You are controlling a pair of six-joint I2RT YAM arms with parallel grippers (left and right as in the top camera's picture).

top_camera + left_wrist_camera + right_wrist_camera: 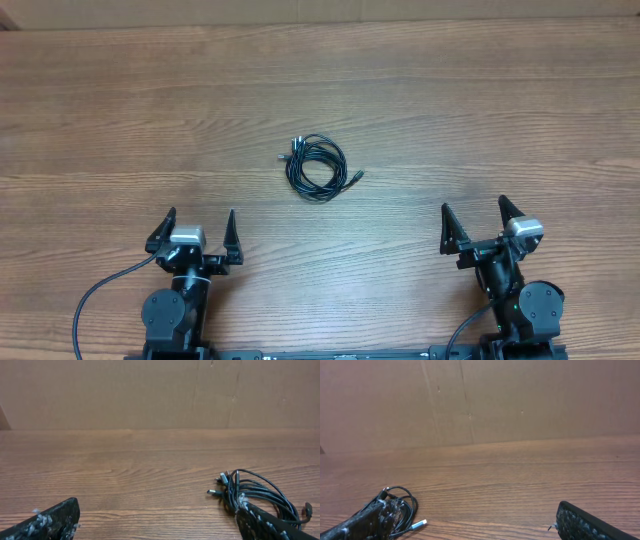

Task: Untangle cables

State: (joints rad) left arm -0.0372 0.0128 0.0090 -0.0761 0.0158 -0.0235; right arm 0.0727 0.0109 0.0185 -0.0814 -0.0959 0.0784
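Note:
Next, my left gripper should go to the side of the coiled black bundle [291, 171] [230, 499], just below its clustered plug ends, and close there.
The cables [317, 166] lie as one small coiled black bundle with small plug ends on the wooden table [120, 120], near its middle. In the left wrist view the bundle [260, 491] is at the lower right, partly behind my right fingertip. In the right wrist view the bundle [400, 507] is at the lower left, with a silver plug sticking out. My left gripper [196, 232] is open and empty, near the front edge, left of the bundle. My right gripper [478, 225] is open and empty, near the front right.
A brown cardboard wall [160, 390] stands along the far edge of the table. Thicker black wires [100, 295] run from the arm bases at the front edge.

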